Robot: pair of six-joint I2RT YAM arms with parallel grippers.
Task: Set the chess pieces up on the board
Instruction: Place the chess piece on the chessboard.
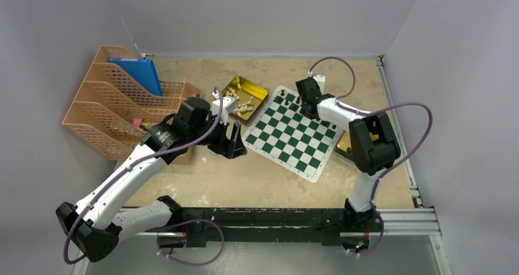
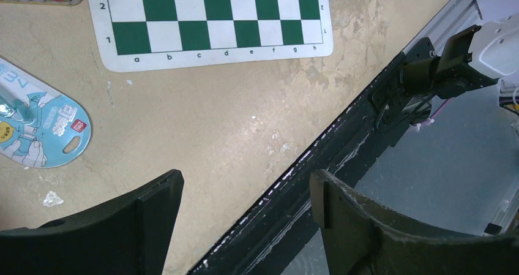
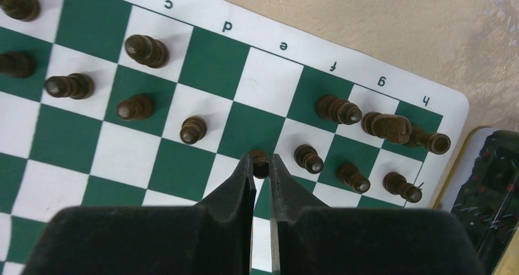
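Note:
My right gripper needs to release the dark brown piece on the green square [image 1: 309, 115] [image 3: 251, 135] in front of the white square lettered e.
The board [image 1: 287, 143] lies right of centre, tilted. Near the middle of its far edge, my right gripper [image 1: 304, 106] is shut on a dark brown chess piece [image 3: 261, 160], pinched at the fingertips [image 3: 261, 165] just above a square [image 3: 122, 140]. Several dark pieces [image 3: 147, 49] stand in two rows along the edge lettered c to h. Pale pieces lie in a gold tin [image 1: 245, 97] beyond the board's left corner. My left gripper [image 1: 235, 141] hangs open and holds nothing [image 2: 245, 189], left of the board [image 2: 208, 18], over bare tabletop.
An orange file rack [image 1: 122, 103] with a blue folder [image 1: 138, 73] stands at the far left. A blue packet [image 2: 37, 128] lies by the left gripper. A second gold tin [image 1: 344, 145] sits right of the board, under the right arm. A black rail [image 1: 275, 217] runs along the near edge.

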